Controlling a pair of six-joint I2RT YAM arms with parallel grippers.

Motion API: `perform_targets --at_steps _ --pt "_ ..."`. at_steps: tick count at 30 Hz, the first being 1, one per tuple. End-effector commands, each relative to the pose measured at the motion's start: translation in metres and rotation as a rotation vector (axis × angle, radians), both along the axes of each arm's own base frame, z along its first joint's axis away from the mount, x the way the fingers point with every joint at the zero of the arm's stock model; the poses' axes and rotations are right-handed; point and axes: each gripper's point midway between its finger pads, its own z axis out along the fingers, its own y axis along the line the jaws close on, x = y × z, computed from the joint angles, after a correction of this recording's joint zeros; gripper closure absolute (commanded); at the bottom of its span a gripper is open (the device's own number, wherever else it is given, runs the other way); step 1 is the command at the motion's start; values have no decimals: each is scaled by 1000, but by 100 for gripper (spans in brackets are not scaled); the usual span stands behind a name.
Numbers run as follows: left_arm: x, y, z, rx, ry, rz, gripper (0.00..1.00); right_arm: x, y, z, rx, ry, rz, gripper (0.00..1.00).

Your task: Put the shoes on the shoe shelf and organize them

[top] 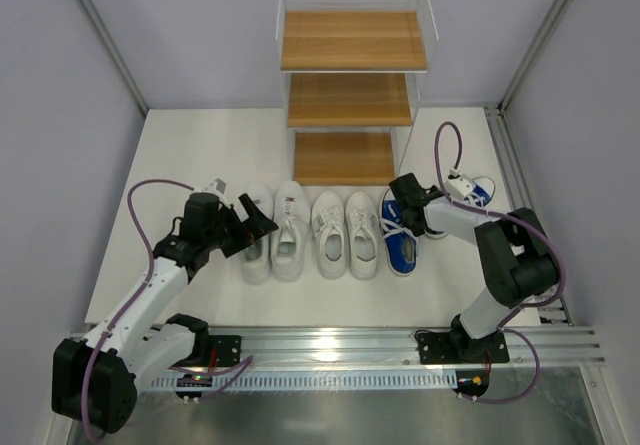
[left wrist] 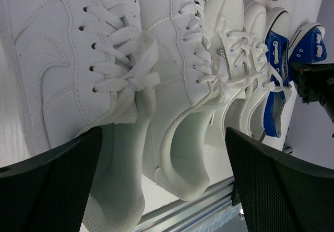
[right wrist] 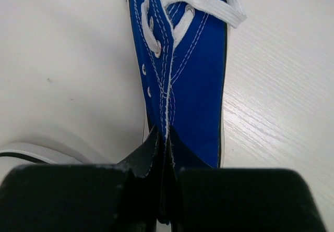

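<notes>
Next, my right gripper releases the blue shoe it holds, now to the right of the shoe shelf, on the shelf's bottom board (top: 368,152), setting it free there near the other blue shoe.
Several white shoes (top: 290,230) and a blue shoe (top: 400,243) lie in a row in front of the shoe shelf (top: 352,85), whose three boards carry nothing. A second blue shoe (top: 472,193) lies apart at the right. My right gripper (top: 408,203) is shut on the blue shoe (right wrist: 180,70), pinching its canvas edge (right wrist: 166,148) below the laces. My left gripper (top: 256,223) is open, hovering over the heel ends of the two leftmost white shoes (left wrist: 94,60), which show between its fingers (left wrist: 52,185).
A metal rail (top: 340,343) runs along the table's near edge, just behind the shoes' heels. Grey walls and frame posts (top: 105,40) close in both sides. A white sole rim (right wrist: 31,151) of another shoe lies left of the right gripper.
</notes>
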Motion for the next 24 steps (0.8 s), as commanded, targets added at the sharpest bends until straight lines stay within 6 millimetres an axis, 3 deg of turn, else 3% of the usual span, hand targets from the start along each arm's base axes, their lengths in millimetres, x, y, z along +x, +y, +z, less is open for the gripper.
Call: perform_targets --at_steps 1,4,8,11,16,21,24 --pt "4 -1 5 -13 -43 8 0 -23 1 4 2 58 62 96" --pt "2 0 2 -14 -41 11 0 -29 6 20 -25 45 149 96" --pt "1 1 -2 -12 -39 18 0 -14 29 39 -62 81 450 96" --pt "2 2 -2 -12 -46 26 0 -15 36 53 -91 105 533 96" --pt "2 4 0 -10 -53 35 0 -31 36 79 -183 92 622 96" --pt "4 4 3 -14 -67 42 0 -48 37 128 -227 -14 683 96" --pt "6 4 4 -16 -70 45 0 -57 37 146 -261 -23 732 96"
